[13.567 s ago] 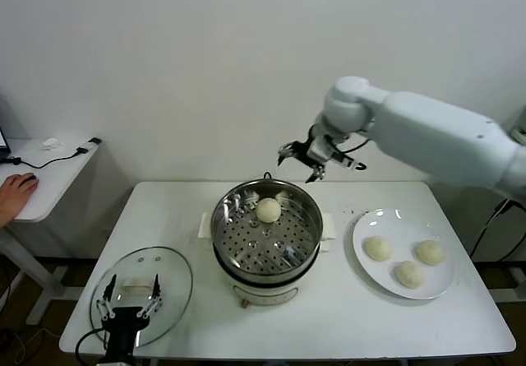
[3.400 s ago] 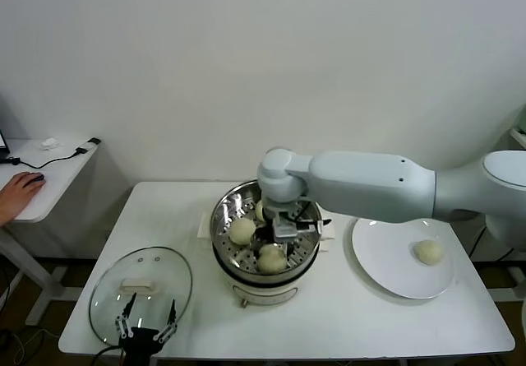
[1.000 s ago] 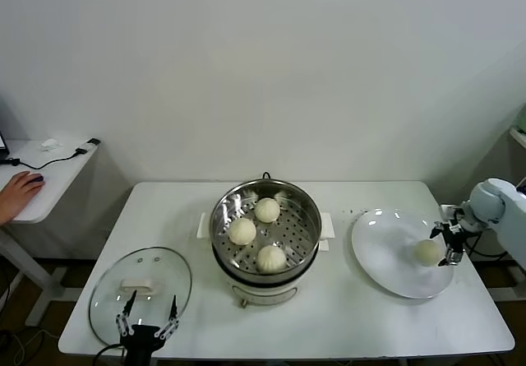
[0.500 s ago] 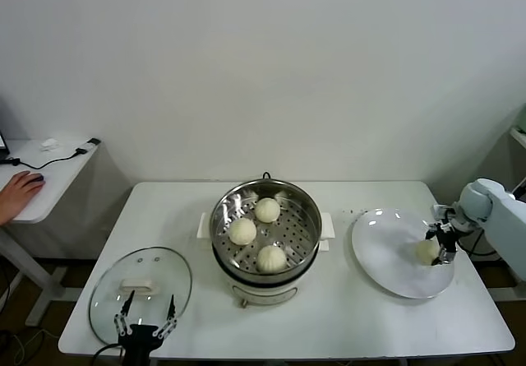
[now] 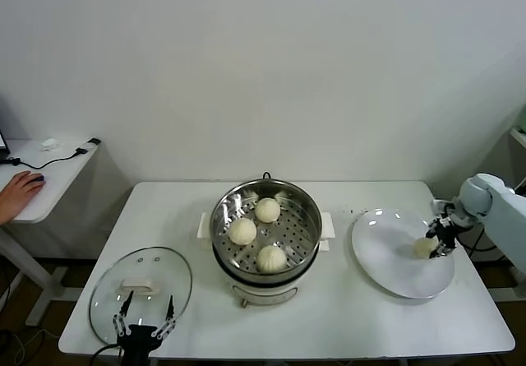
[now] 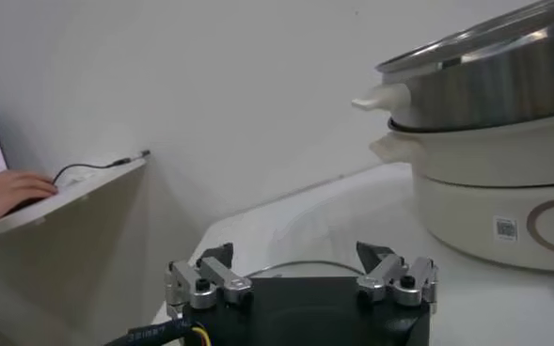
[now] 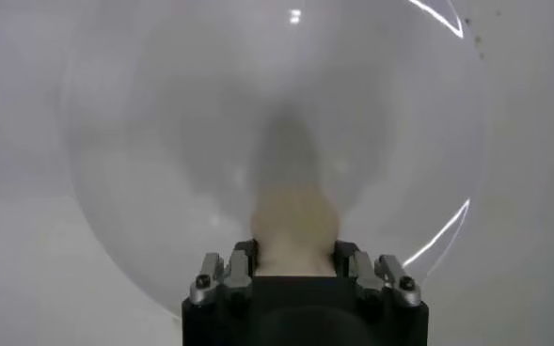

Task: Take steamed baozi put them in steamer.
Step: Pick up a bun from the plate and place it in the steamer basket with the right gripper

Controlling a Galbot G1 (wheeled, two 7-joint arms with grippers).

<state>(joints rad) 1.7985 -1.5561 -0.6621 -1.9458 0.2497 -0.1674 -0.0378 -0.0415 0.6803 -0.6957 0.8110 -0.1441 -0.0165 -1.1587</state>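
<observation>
Next, I release the fourth baozi, which is above the white plate now, with my right gripper on the bare patch of the steamer basket (image 5: 293, 224) that is closest to the white plate.
The steamer (image 5: 220, 218) stands mid-table, its steel basket on a white pot base; it also shows in the left wrist view (image 6: 488, 80). Three baozi lie in it: one at the back (image 5: 266, 210), one at the left (image 5: 242, 231), one at the front (image 5: 271, 258). The fourth baozi (image 5: 424, 247) is over the right side of the white plate (image 5: 382, 255). My right gripper (image 5: 436, 238) is shut on it; in the right wrist view the baozi (image 7: 295, 226) sits between the fingers (image 7: 242, 266), above the plate (image 7: 164, 141). My left gripper (image 5: 146, 326) is open and empty at the table's front left.
A round glass lid (image 5: 140, 280) with a white handle lies at the front left, under my left gripper (image 6: 297, 275). A side table (image 5: 49, 173) at far left holds a cable and a person's hand (image 5: 16, 192). The plate lies close to the table's right edge.
Since a second ago my right gripper has closed round the last baozi on the plate and drawn it slightly up and left. The left arm has moved a little.
</observation>
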